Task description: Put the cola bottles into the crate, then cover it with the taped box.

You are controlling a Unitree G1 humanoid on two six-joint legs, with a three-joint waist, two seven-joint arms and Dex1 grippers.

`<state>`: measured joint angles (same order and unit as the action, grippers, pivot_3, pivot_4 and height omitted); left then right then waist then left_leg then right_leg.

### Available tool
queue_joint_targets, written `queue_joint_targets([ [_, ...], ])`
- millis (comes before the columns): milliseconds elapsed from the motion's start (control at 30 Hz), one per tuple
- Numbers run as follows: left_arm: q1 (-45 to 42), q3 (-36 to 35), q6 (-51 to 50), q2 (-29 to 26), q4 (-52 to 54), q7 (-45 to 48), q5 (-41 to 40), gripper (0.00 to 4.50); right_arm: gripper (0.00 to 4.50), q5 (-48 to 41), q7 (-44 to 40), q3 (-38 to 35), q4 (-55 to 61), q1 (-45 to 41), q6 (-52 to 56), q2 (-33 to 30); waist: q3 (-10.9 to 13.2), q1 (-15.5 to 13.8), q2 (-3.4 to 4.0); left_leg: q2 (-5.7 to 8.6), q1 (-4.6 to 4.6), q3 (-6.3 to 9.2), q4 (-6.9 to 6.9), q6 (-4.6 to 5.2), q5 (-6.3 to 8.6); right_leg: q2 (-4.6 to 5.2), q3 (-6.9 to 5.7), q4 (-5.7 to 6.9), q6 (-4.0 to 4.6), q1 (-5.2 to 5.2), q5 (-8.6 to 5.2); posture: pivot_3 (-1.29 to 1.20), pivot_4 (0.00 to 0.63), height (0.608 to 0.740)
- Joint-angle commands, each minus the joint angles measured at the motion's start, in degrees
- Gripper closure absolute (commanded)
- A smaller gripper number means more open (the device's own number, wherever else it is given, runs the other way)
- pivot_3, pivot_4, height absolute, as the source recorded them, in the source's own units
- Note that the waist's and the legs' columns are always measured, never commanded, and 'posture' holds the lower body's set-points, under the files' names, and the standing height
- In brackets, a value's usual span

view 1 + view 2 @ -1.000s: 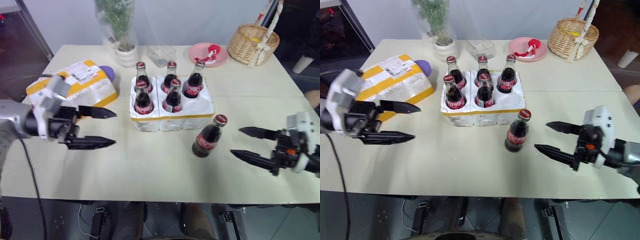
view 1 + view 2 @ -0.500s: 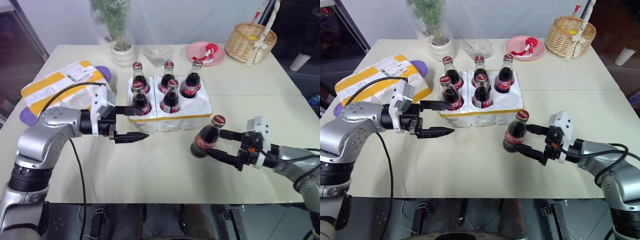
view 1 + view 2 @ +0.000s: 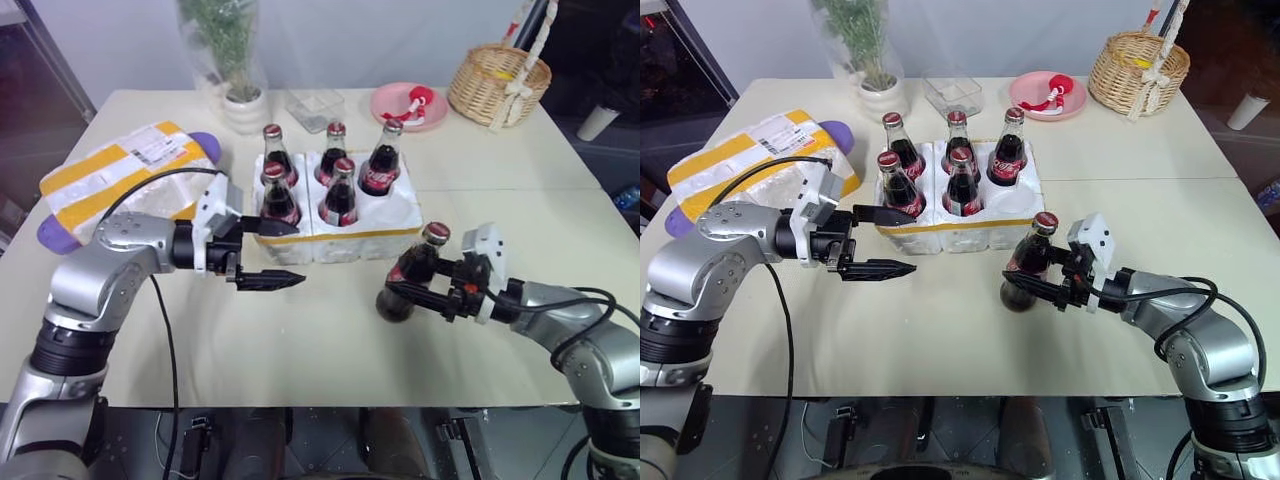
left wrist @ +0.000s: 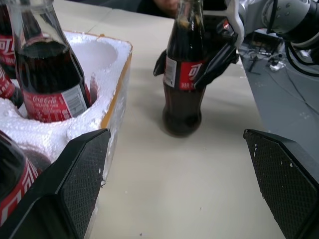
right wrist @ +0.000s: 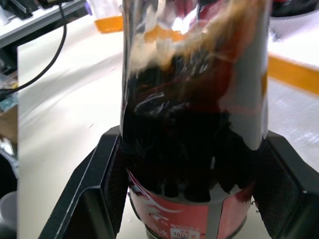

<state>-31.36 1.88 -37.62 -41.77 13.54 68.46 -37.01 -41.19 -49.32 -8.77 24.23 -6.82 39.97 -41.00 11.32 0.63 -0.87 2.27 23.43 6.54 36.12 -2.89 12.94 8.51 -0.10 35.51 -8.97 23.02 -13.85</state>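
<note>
I will let go of the cola bottle with my right gripper in the empty front hollow of the crate [image 3: 392, 211].
Five cola bottles [image 3: 339, 196] stand in wells of the crate [image 3: 398, 226], a low white foam block with a yellow strip; its front right well [image 4: 96, 55] is empty. A sixth cola bottle [image 3: 405, 279] stands on the table just in front of the crate's right corner. My right gripper [image 3: 398, 281] is shut around that bottle's body [image 5: 194, 124] at label height. My left gripper [image 3: 298, 254] is open at the crate's front left corner, holding nothing. The taped box [image 3: 125, 172] lies at the far left of the table.
Behind the crate are a potted plant [image 3: 240, 95], a clear plastic container [image 3: 315, 105], a pink plate [image 3: 410, 105] and a wicker basket [image 3: 497, 85]. A purple object [image 3: 215, 147] pokes out by the taped box. The table's front edge [image 3: 320, 400] is close below both arms.
My right gripper moved left onto the loose bottle and shut on it. My left gripper moved right to the crate's front left corner, staying open.
</note>
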Motion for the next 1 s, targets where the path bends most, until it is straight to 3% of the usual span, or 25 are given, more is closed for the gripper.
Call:
queue_joint_targets([
  [33, -1.3, -1.8, -0.5, 0.2, 0.9, -0.4, -1.8, 0.0, 1.8, -9.9, -0.4, -7.2, 6.5, -3.7, 2.7, -2.3, 0.0, 0.0, 0.0, 0.0, 0.01, 0.0, 0.0, 0.0, 0.0, 0.0, 0.0, 0.0, 0.0, 0.01, 0.0, 0.0, 0.15, 0.737],
  [200, -1.3, -2.0, -0.7, 0.3, 1.0, -0.5, -2.2, 0.0, 1.8, -21.0, 4.1, -12.1, 1.2, -18.3, 7.3, -4.4, 0.0, 0.4, 0.07, -0.01, 0.0, -0.03, 0.01, 0.01, -0.01, -0.01, 0.01, 0.01, 0.0, 0.05, 0.0, 0.0, 0.15, 0.737],
  [333, -1.9, -3.1, -1.4, 1.3, 1.0, -1.3, -3.8, 0.0, 1.8, -14.6, 8.3, -6.9, -7.2, -31.4, 6.0, -2.6, 0.0, 0.2, 0.06, -0.03, 0.01, -0.01, -0.01, 0.01, -0.01, -0.03, 0.01, 0.03, 0.01, 0.07, 0.0, 0.0, 0.15, 0.737],
  [433, -2.0, -2.9, -1.0, 1.7, 1.0, -2.0, -3.6, 0.0, 1.8, -6.0, 8.5, -0.5, -13.2, -35.8, 2.4, -0.8, 0.0, 0.2, 0.05, -0.02, 0.02, -0.02, -0.03, 0.01, -0.01, -0.03, 0.01, 0.03, 0.0, 0.08, 0.0, 0.0, 0.15, 0.737],
  [767, -0.2, -4.2, -0.7, 1.1, 3.5, -4.4, -3.6, 0.0, 1.8, 13.0, 4.5, 13.1, -26.1, -35.4, -7.8, 4.1, 0.0, 0.5, 0.06, 0.01, 0.18, -0.03, -0.04, -0.01, -0.02, -0.02, 0.02, 0.2, 0.0, 0.36, 0.0, 0.0, 0.15, 0.737],
  [967, 0.3, -4.7, -0.8, 0.6, 4.4, -5.3, -3.5, 0.0, 1.8, 17.5, 4.1, 13.8, -31.3, -35.1, -8.8, 5.8, 0.0, 0.5, 0.05, 0.0, 0.08, -0.03, 0.0, -0.05, -0.04, -0.02, 0.04, 0.36, 0.0, 0.33, 0.0, 0.0, 0.15, 0.737],
  [1000, 0.4, -4.7, -0.7, 0.4, 4.5, -5.2, -3.3, 0.0, 1.3, 17.9, 4.0, 13.8, -31.9, -35.0, -8.3, 5.9, 0.0, 0.5, 0.05, 0.0, 0.05, -0.03, 0.02, -0.05, -0.04, -0.03, 0.04, 0.38, 0.01, 0.29, 0.0, 0.0, 0.15, 0.737],
])
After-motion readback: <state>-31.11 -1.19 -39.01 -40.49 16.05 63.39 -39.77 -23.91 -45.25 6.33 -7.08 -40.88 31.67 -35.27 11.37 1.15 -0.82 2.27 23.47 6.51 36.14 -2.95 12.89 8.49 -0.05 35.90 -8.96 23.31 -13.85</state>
